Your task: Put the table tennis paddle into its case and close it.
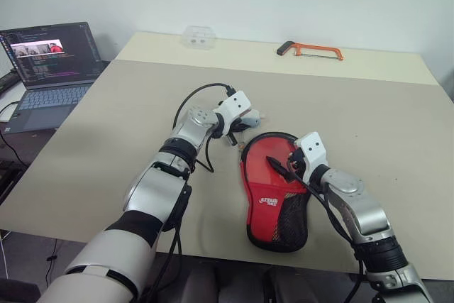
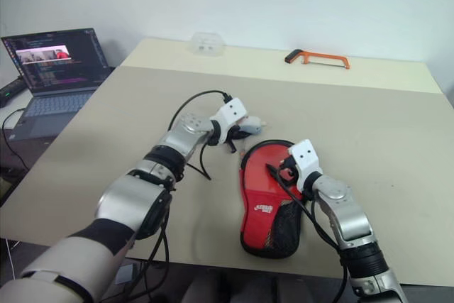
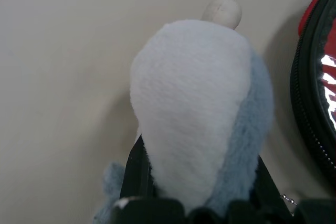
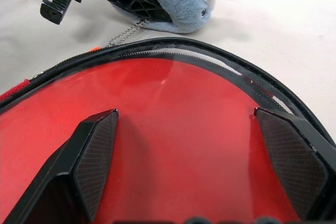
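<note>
My left gripper is to let go of the plush toy on the table (image 1: pixel 320 138) by the edge of the case beyond my right gripper.
The red case (image 1: pixel 264 175) lies flat on the beige table, round end away from me, with black edging, a white logo and a black mesh pocket (image 1: pixel 289 223). A zip runs around its round end (image 4: pixel 173 52). The paddle is hidden. Just beyond that round end, my left gripper (image 1: pixel 240 127) is shut on a small blue and white plush toy (image 3: pixel 199 103). A thin bead chain (image 4: pixel 126 32) hangs from the toy toward the case rim. My right gripper (image 4: pixel 184 161) hovers open over the red face of the case, fingers (image 4: pixel 97 156) spread wide with nothing between them.
An orange-framed hacksaw (image 1: pixel 312 50) and a small clear plastic box (image 1: pixel 198 37) lie at the table's far edge. An open laptop (image 1: pixel 50 62) stands off the table to the left. A black cable (image 1: pixel 188 104) loops above my left wrist.
</note>
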{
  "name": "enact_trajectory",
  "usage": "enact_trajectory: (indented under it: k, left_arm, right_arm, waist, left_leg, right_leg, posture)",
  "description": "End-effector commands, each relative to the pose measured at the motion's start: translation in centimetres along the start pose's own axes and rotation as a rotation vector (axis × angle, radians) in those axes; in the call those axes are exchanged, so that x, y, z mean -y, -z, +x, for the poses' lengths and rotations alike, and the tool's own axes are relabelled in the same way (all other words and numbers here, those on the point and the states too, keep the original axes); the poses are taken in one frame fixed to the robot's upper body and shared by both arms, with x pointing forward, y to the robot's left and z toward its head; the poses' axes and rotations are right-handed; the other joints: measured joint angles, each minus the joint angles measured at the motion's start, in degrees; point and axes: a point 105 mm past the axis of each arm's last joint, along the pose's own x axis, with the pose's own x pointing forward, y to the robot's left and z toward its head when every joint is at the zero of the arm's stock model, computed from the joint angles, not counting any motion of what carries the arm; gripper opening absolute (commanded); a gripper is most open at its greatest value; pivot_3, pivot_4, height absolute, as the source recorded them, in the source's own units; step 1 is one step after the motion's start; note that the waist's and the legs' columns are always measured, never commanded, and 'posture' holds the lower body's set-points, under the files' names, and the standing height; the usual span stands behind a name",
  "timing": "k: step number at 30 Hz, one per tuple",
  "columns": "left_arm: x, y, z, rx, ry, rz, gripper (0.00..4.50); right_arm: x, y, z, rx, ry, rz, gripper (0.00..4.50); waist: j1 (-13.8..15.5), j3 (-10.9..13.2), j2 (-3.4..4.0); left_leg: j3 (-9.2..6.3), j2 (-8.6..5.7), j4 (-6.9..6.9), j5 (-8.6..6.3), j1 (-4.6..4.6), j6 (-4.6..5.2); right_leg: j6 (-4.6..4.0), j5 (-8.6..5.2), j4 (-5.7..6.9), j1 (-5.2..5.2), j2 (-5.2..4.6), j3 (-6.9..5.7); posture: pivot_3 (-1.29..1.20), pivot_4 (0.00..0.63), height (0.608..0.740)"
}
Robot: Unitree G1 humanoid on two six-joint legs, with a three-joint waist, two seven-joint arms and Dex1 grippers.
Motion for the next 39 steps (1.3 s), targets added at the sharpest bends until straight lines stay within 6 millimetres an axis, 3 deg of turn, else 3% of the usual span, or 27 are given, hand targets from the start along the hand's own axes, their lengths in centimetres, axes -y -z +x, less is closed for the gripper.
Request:
enact_trajectory:
  k: [1,6,13,18,28,39]
  left_arm:
    - [0.0,-1.6,-0.1,0.037,0.029,0.030,0.52]
    - [0.2,-1.7,0.0,0.041,0.047,0.021,0.52]
    - [0.9,-1.7,0.5,0.037,0.066,0.005,0.52]
    - [0.4,-3.6,0.3,0.070,0.066,0.009,0.52]
    - [-1.2,-4.6,0.9,-0.055,-0.103,0.188,0.47]
    - [-1.2,-7.1,2.2,-0.095,-0.254,0.382,0.47]
  right_arm:
    - [-1.4,0.3,0.0,-0.030,-0.068,0.006,4.50]
    - [-3.1,-1.0,-0.2,-0.010,-0.161,0.106,4.50]
    - [-3.5,1.6,0.1,-0.135,-0.142,0.115,4.50]
    - [-4.1,3.3,0.0,-0.202,-0.150,0.104,4.50]
    - [-5.0,4.1,-0.4,-0.241,-0.187,0.054,4.50]
    - [-6.5,3.8,-0.6,-0.239,-0.244,0.045,4.50]
  waist:
    - [-0.04,0.00,0.00]
    - [-0.06,0.00,0.00]
    - [-0.04,-0.06,-0.01]
    - [0.01,-0.13,-0.02]
    - [-0.22,-0.18,-0.03]
    - [-0.30,-0.20,-0.06]
  left_leg:
    - [-0.01,0.00,0.00,0.00,0.00,0.00]
    - [-0.04,0.02,-0.01,0.00,0.00,0.00]
    - [-0.04,0.01,0.00,0.00,0.01,0.00]
    - [-0.03,-0.01,0.00,0.00,0.03,0.00]
    - [-0.03,-0.01,-0.02,0.00,0.26,0.01]
    - [0.02,-0.02,-0.07,-0.01,0.46,0.01]
  right_leg:
    - [0.00,0.00,0.00,0.00,0.00,0.00]
    - [0.00,0.00,-0.01,0.00,0.01,0.00]
    - [0.00,0.00,-0.03,0.03,0.00,-0.03]
    - [0.01,0.00,-0.04,0.09,0.01,-0.05]
    - [0.01,-0.01,-0.01,0.25,0.05,0.00]
    - [0.03,-0.02,-0.05,0.41,0.06,0.06]
  posture:
    - [0.00,0.150,0.740]
    - [0.00,0.150,0.740]
    - [0.00,0.150,0.740]
    - [0.00,0.150,0.740]
    - [0.00,0.150,0.740]
    - [0.00,0.150,0.740]
